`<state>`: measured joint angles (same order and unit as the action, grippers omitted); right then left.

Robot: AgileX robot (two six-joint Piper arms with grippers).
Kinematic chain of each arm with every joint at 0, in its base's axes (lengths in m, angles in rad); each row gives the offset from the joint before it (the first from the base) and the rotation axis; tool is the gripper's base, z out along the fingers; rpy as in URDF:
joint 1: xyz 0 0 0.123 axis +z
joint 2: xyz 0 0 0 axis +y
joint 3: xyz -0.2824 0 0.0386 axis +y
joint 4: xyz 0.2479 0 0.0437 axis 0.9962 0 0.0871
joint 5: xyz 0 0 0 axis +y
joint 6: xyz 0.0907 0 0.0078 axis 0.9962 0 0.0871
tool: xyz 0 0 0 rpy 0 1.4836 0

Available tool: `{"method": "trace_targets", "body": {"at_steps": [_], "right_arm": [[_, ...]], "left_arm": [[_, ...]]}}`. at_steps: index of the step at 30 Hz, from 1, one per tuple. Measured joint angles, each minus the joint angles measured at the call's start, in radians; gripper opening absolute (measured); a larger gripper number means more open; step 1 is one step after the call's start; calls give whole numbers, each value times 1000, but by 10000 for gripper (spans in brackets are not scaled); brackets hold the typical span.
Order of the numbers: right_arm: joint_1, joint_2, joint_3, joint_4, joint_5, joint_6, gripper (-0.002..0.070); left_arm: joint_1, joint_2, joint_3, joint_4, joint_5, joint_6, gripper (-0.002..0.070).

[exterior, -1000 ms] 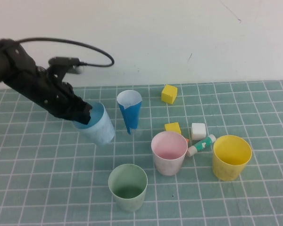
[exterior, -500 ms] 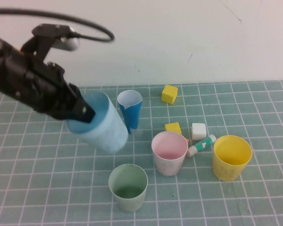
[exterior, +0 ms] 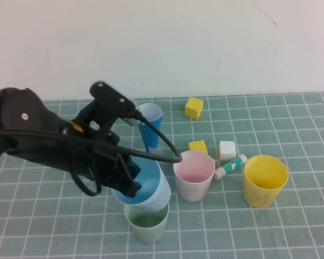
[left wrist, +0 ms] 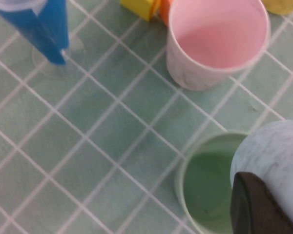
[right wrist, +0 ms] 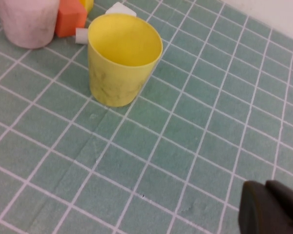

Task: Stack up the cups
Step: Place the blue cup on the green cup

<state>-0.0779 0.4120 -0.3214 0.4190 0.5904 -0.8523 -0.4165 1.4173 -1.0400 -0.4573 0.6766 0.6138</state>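
Observation:
The next place for my right gripper to close is the rim (exterior: 285, 169) (right wrist: 160, 51) of the yellow cup, on the side that faces away from the pink cup.
My left gripper (exterior: 128, 182) is shut on the rim of the light blue cup (exterior: 150, 190) and holds it tilted, its base just over the mouth of the pale green cup (exterior: 147, 225) at the front. In the left wrist view the blue cup (left wrist: 276, 153) overlaps the green cup's rim (left wrist: 205, 192), and one dark finger (left wrist: 254, 207) presses its wall. The pink cup (exterior: 194, 175) stands upright to the right, and the yellow cup (exterior: 264, 181) farther right. My right gripper (right wrist: 271, 207) is shut and empty, high over the mat near the yellow cup (right wrist: 122, 58); it is out of the high view.
A dark-blue-and-white paper cone (exterior: 149, 129) stands behind the left arm. A white block (exterior: 227, 149) and a teal-and-white tube (exterior: 230, 166) lie between the pink and yellow cups, a smaller yellow block (exterior: 197, 146) just behind the pink cup, and a yellow cube (exterior: 194, 107) farther back. A white wall backs the mat.
My left gripper has carried the light blue cup from the back left forward and to the right, and up, to above the green cup. The other cups have not moved.

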Motion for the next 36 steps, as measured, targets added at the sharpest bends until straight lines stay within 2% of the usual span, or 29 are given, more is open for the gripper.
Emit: {"method": "trace_targets", "body": {"at_steps": [3, 20, 23, 28, 30, 32, 33, 36], "right_arm": [[0, 0, 2, 2, -2, 0, -3], [0, 12, 2, 2, -4, -2, -3], [0, 12, 2, 2, -4, -2, -3], [0, 12, 2, 4, 4, -2, -3], [0, 12, -3, 19, 26, -6, -3], [0, 12, -13, 41, 44, -19, -3], [0, 16, -13, 56, 49, -29, -3], [0, 61, -30, 88, 57, -61, -3]], "left_arm": [[-6, 35, 2, 8, -48, 2, 15], [-6, 107, 2, 45, -21, -20, 23], [-6, 118, 2, 78, -18, -33, 94], [-6, 120, 2, 90, -39, -68, 336], [-6, 118, 2, 95, -49, -75, 377], [-8, 102, -3, 114, -51, -93, 353], [-8, 87, -9, 139, -51, -108, 313], [-8, 17, -31, 249, -65, -164, 135]]}}
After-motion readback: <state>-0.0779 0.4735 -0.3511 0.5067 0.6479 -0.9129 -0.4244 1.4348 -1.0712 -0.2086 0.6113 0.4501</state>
